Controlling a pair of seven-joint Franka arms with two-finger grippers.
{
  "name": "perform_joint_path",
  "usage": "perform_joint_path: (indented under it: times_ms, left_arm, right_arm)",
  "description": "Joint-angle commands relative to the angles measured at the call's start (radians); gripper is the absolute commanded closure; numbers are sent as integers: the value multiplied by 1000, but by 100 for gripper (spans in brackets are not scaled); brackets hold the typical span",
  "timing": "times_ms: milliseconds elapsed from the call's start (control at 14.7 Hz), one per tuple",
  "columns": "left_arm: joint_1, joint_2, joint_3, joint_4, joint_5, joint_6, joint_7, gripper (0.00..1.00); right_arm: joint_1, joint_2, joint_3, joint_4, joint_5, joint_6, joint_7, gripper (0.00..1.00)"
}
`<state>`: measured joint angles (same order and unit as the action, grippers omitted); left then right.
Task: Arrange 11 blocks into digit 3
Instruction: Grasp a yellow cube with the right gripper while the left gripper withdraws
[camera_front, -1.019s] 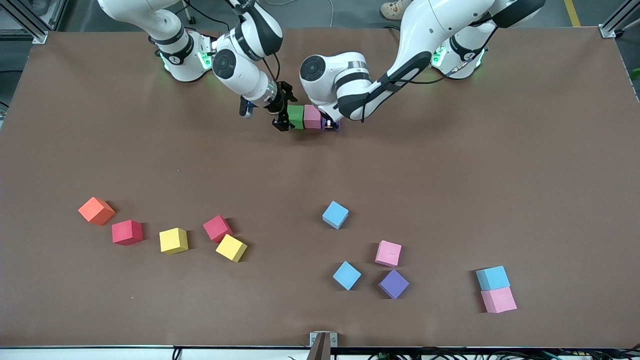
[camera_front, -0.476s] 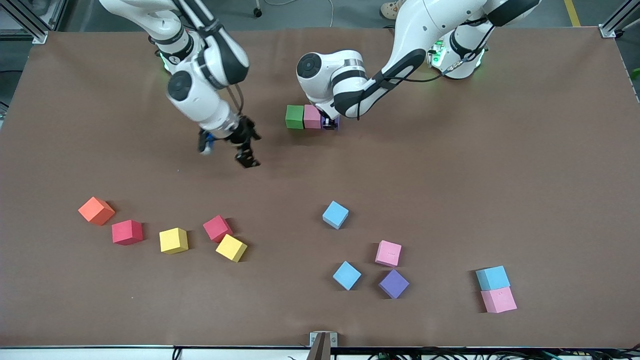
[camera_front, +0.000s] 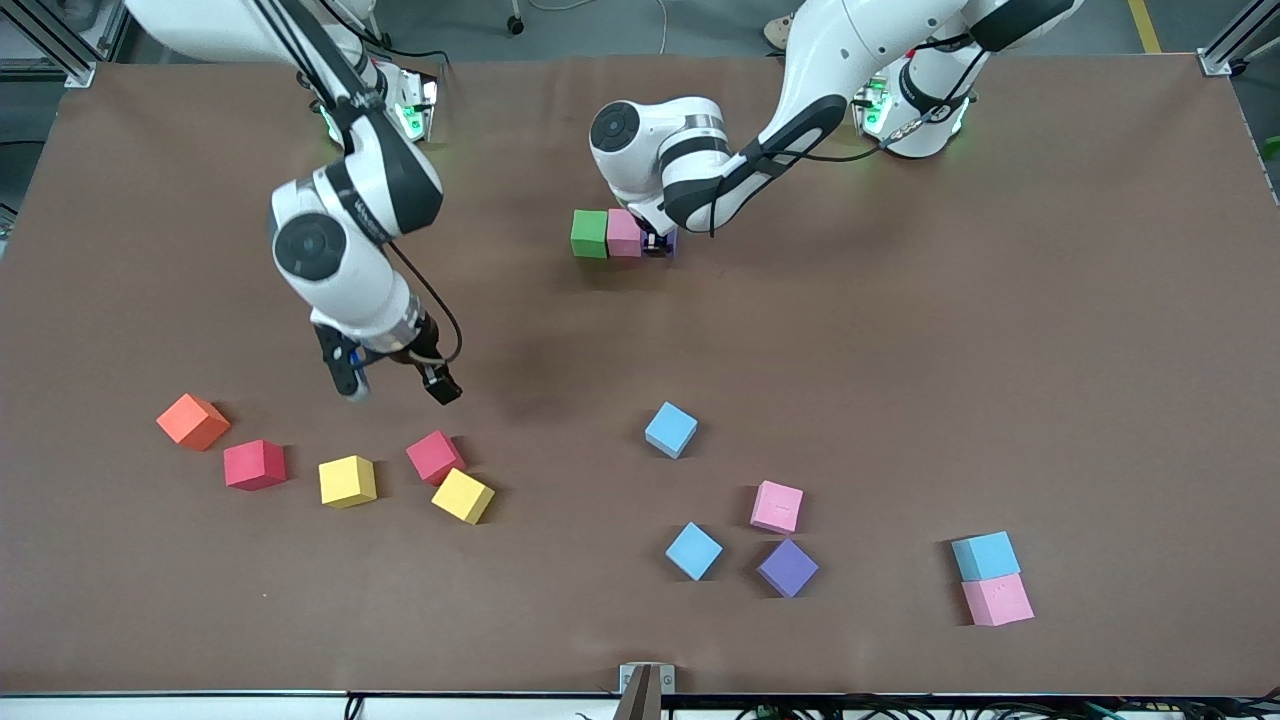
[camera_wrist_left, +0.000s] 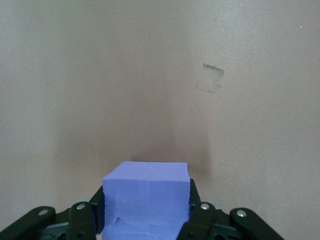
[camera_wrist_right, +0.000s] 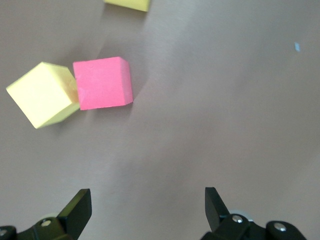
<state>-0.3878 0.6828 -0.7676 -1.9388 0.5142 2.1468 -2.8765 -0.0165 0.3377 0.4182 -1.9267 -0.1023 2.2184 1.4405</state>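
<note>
My right gripper is going to close next on the sides of the yellow block (camera_front: 463, 494) (camera_wrist_right: 46, 95), the one that is touching a red block.
A green block (camera_front: 589, 233), a pink block (camera_front: 624, 232) and a purple block (camera_front: 669, 243) stand side by side in a row near the arms' bases. My left gripper (camera_front: 657, 245) is shut on the purple block (camera_wrist_left: 146, 200), low at the table. My right gripper (camera_front: 393, 384) hangs open and holds nothing, over bare table close to a red block (camera_front: 435, 457) and a yellow block (camera_front: 462, 495). The right wrist view shows that red block (camera_wrist_right: 102, 82) touching the yellow block (camera_wrist_right: 42, 95), ahead of the right gripper (camera_wrist_right: 147, 205).
Loose cubes lie nearer the front camera: orange (camera_front: 192, 421), red (camera_front: 254, 464), yellow (camera_front: 347, 481), light blue (camera_front: 670, 430), pink (camera_front: 777, 506), light blue (camera_front: 693, 551), purple (camera_front: 787, 567). A light blue (camera_front: 985, 556) and a pink cube (camera_front: 997, 600) touch toward the left arm's end.
My right gripper has left the green block's side and swung over to the red and yellow blocks, staying open. The left gripper has kept its hold on the purple block.
</note>
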Motion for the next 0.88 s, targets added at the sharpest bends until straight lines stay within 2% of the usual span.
perform_joint_path:
  times_ms: [0,68,136,340,476,611,815]
  left_arm:
    - [-37,21,2,-9,82,15,-419,62]
    - [-37,21,5,-9,84,15,-414,36]
    - [-37,20,5,-9,84,10,-414,0]
    - [-28,8,2,-6,82,1,-406,0]
    - [-26,-8,-1,13,79,-42,-399,0]
    - [-23,-9,-21,46,69,-97,-386,0]
    - [-13,-14,-65,87,64,-168,-365,0]
  right_arm:
    - [-37,133,13,205,-31,-129,-101,0]
    - [-45,145,13,228,-33,-131,-110,0]
    - [-45,161,13,259,-33,-132,-109,0]
    - [-37,202,13,317,-68,-123,-114,0]
    - [-33,253,13,409,-124,-125,-127,0]
    - [-36,290,13,442,-212,-123,-223,0]
    - [-50,339,14,463,-208,-53,-252,0]
